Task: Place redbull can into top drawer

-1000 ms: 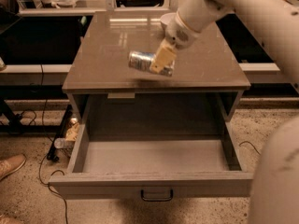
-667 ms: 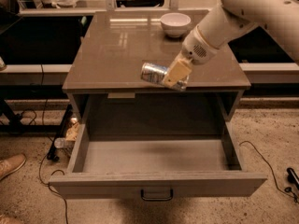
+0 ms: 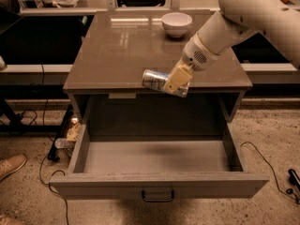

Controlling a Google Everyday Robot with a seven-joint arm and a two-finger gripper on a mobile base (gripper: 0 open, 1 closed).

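Note:
I will release the redbull can on the middle of the drawer's grey bottom [image 3: 158, 138], straight behind the dark handle.
The redbull can [image 3: 154, 80], silver and blue, lies on its side in my gripper [image 3: 176, 82], held in the air at the cabinet's front edge, above the back of the open drawer. The gripper's tan fingers [image 3: 177, 78] are shut on the can's right half. The top drawer [image 3: 159, 184] is pulled fully out below, its grey inside bare, with a small dark pull handle [image 3: 158, 196] at the front panel's centre. My white arm [image 3: 234, 20] reaches in from the upper right.
A white bowl [image 3: 176, 23] stands at the back of the cabinet top [image 3: 117, 50]. A shoe [image 3: 11, 165] and cables lie on the floor at the left. A cable [image 3: 267, 165] runs on the floor at the right.
My gripper has carried the can forward and down, from over the cabinet top to its front edge above the open drawer. The arm has swung aside, uncovering the white bowl.

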